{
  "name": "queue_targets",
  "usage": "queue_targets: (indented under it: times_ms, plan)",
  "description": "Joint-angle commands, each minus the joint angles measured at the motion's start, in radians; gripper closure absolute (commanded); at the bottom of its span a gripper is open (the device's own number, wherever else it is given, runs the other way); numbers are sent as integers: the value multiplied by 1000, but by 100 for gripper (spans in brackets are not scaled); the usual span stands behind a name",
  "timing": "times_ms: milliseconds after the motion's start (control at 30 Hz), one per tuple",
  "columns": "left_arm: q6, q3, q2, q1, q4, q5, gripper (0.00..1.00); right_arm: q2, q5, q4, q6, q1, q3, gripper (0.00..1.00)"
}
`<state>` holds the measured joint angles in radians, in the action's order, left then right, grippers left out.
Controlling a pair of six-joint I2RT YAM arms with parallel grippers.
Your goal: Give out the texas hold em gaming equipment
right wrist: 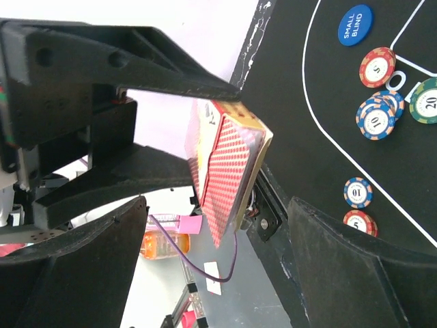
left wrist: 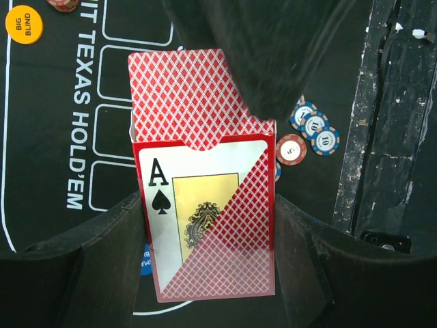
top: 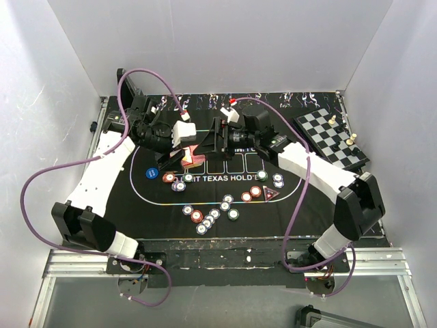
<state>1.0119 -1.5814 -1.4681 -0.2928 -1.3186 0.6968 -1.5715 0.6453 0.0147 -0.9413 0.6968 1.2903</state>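
The right gripper's finger is over one side of the cards, so that gripper should pinch the cards' middle [left wrist: 194, 102] while the left gripper takes the box again.
My left gripper [top: 183, 158] is shut on a red-patterned card box [left wrist: 205, 225] with an ace of spades on its face, held above the mat. Red-backed playing cards [left wrist: 181, 96] stick out of the box's open end. My right gripper [top: 208, 145] is open and faces that end. The box [right wrist: 229, 171] reaches in between its spread fingers [right wrist: 89, 260] without touching them, and one dark finger [left wrist: 273, 48] overlaps the cards' top corner. Poker chips [top: 205, 217] lie scattered on the mat, along with a yellow button [left wrist: 24, 24], a blue button [top: 149, 172] and a dark triangular marker [top: 271, 193].
The black printed mat [top: 164, 205] covers the table. A chessboard [top: 331, 137] with pieces stands at the back right. More chips [right wrist: 375, 116] lie near the blue button [right wrist: 354, 24]. White walls close in the back and both sides. Purple cables loop off both arms.
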Motion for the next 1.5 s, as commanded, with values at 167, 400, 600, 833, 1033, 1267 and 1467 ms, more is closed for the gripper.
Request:
queue_targets:
  times_ms: [167,400,600,833,1033,1267,1467]
  plan:
    - [-39,-77,-9,-25,5,4,100,-81,14,-111,-63,24,37,10]
    - [-55,-72,-12,-45,19,3,100,-107,65,-303,-200,26,-20,34]
    - [-68,-75,-8,-49,39,-5,100,-133,103,-410,-292,26,-58,64]
    - [-88,-89,-17,-51,62,-22,100,-130,113,-464,-327,26,-88,75]
    - [-148,-100,-14,-51,110,-39,2,-142,131,-602,-428,23,-132,97]
    - [-306,-109,31,-51,217,-8,2,-139,136,-668,-467,4,-166,99]
    - [-565,-112,120,-43,392,-31,2,-111,134,-679,-462,-11,-195,99]
